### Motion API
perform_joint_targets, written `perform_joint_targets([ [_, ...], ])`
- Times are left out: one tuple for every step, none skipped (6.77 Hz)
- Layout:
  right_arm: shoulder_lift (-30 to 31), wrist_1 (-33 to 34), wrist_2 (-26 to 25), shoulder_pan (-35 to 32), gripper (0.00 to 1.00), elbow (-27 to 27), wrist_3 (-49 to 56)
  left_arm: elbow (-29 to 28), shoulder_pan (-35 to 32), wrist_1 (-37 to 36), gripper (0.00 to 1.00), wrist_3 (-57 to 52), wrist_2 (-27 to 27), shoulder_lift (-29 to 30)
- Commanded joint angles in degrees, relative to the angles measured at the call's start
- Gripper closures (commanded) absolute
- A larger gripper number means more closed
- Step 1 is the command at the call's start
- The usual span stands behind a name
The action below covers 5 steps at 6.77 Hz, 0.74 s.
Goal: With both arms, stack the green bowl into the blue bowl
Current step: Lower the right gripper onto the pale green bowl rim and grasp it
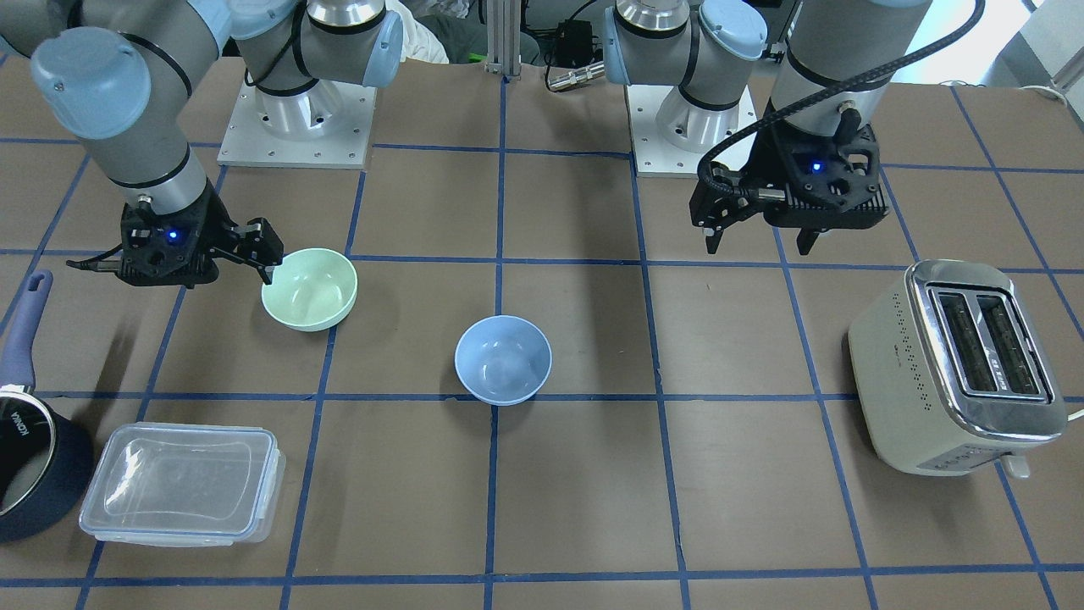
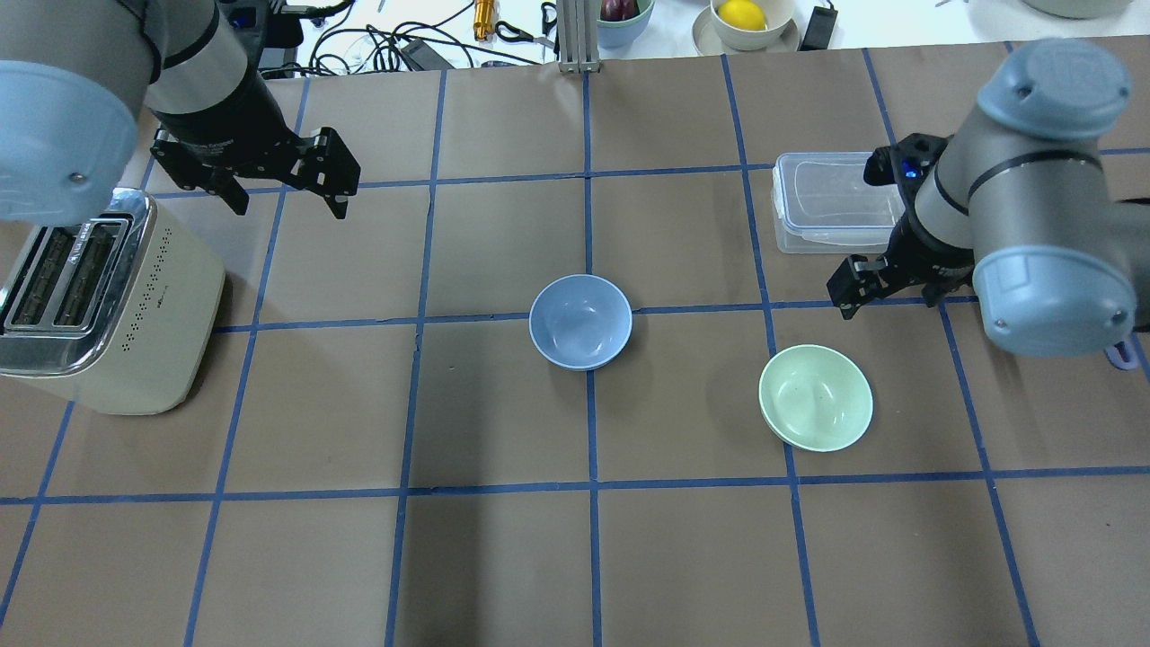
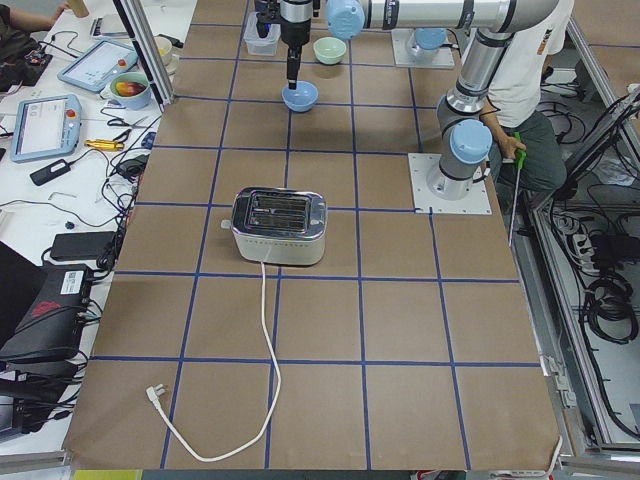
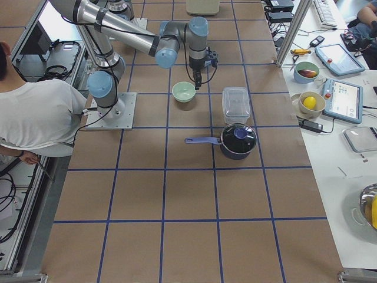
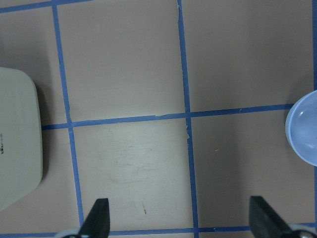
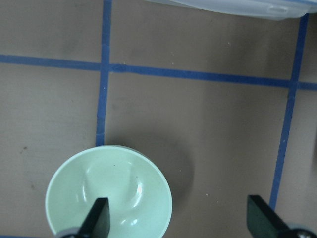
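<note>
The green bowl has a side that faces the navy saucepan's handle. Next, I should close my right gripper on the rim (image 1: 263, 290) (image 6: 171, 208) of the green bowl on that side.
The green bowl (image 1: 310, 289) stands upright on the table, also in the overhead view (image 2: 816, 397). The blue bowl (image 1: 503, 358) stands upright and empty near the table's middle (image 2: 580, 321), apart from the green one. My right gripper (image 6: 181, 220) is open and empty. It hovers above the green bowl's rim, with one finger (image 6: 99, 215) over the bowl (image 6: 109, 191). My left gripper (image 1: 758, 246) is open and empty, raised over bare table between the toaster and the blue bowl (image 5: 304, 126).
A cream toaster (image 1: 957, 364) stands on my left side. A clear lidded container (image 1: 182, 483) and a dark navy saucepan (image 1: 34, 457) stand beyond the green bowl on my right side. Blue tape lines grid the brown table.
</note>
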<state>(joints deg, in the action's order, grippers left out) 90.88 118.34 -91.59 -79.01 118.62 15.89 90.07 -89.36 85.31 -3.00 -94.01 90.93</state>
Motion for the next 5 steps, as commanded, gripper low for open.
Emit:
perform_joint_targets([
  [-1.5, 5.7, 1.5, 4.4, 0.04, 7.8, 0.6, -3.2, 0.1, 4.1, 0.00, 0.6, 0.7, 0.6],
  [-2.6, 5.7, 4.3, 4.7, 0.04, 8.8, -0.2, -3.3, 0.2, 5.1, 0.00, 0.6, 1.0, 0.2],
  [-3.3, 5.9, 5.4, 4.7, 0.06, 9.8, -0.3, -3.5, 0.8, 5.2, 0.00, 0.5, 1.5, 0.0],
  [-3.8, 7.0, 5.5, 4.7, 0.16, 11.4, -0.3, -3.9, 0.8, 5.0, 0.00, 0.5, 1.5, -0.1],
  [-4.1, 10.7, 4.6, 4.7, 0.30, 13.9, 0.0, -4.0, 0.7, 4.9, 0.00, 0.6, 1.5, 0.0],
])
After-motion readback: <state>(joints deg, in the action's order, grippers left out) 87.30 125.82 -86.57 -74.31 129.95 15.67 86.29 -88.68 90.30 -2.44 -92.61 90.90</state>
